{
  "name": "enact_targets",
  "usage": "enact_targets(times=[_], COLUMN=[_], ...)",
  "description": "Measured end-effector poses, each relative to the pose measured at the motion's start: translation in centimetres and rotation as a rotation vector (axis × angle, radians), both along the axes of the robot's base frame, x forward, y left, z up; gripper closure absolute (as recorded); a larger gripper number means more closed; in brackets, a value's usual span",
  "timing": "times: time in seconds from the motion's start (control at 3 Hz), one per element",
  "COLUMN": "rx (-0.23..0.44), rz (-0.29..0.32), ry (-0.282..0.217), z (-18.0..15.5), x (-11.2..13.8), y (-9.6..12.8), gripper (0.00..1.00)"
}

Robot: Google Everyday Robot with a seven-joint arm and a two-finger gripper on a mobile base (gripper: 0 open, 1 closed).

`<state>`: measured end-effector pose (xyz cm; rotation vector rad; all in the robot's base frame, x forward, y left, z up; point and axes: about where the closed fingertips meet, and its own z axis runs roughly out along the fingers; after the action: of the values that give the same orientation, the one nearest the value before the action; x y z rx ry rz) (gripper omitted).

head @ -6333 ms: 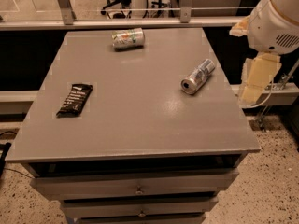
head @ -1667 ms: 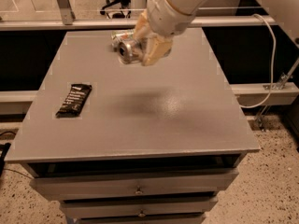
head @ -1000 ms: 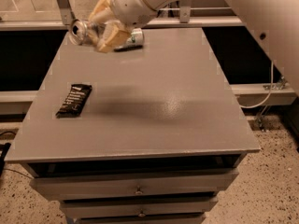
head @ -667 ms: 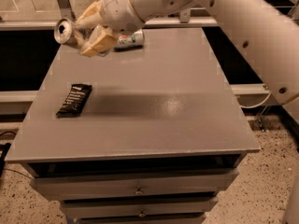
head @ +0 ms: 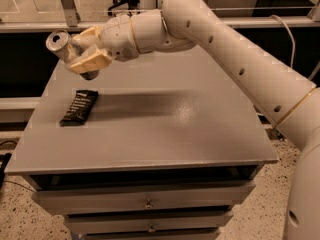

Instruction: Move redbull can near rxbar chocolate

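Observation:
The robot's gripper should release the redbull can on the grey table (head: 105, 94), beside the far end of the rxbar chocolate.
The redbull can (head: 60, 43) is held in the air, tilted with its silver top toward the upper left, above the far left part of the grey table. My gripper (head: 82, 51) is shut on the can, its cream fingers (head: 89, 61) wrapped around the can's body. The rxbar chocolate (head: 79, 107), a flat black bar with white lettering, lies on the table's left side, below and slightly right of the can. The can is off the table and apart from the bar.
The grey table (head: 165, 129) has drawers below its front edge. My white arm (head: 235, 59) reaches across from the right above the table's back half and hides the far middle of the tabletop. A metal railing (head: 30, 26) runs behind the table.
My gripper picked the can up from the table's right side and carried it leftward across the table; it has since come lower and a little toward the bar. The bar has not moved.

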<state>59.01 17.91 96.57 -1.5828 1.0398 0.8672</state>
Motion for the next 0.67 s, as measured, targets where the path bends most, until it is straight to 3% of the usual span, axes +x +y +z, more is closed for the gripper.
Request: enact_targets(times=[0.33, 0.67], rx=[0.038, 0.036], rz=[-0.011, -0.068], ry=[0.066, 0.110], z=[-1.4, -3.1], x=[0.2, 0.9], y=[0.8, -0.1], gripper=[1.00, 1.00])
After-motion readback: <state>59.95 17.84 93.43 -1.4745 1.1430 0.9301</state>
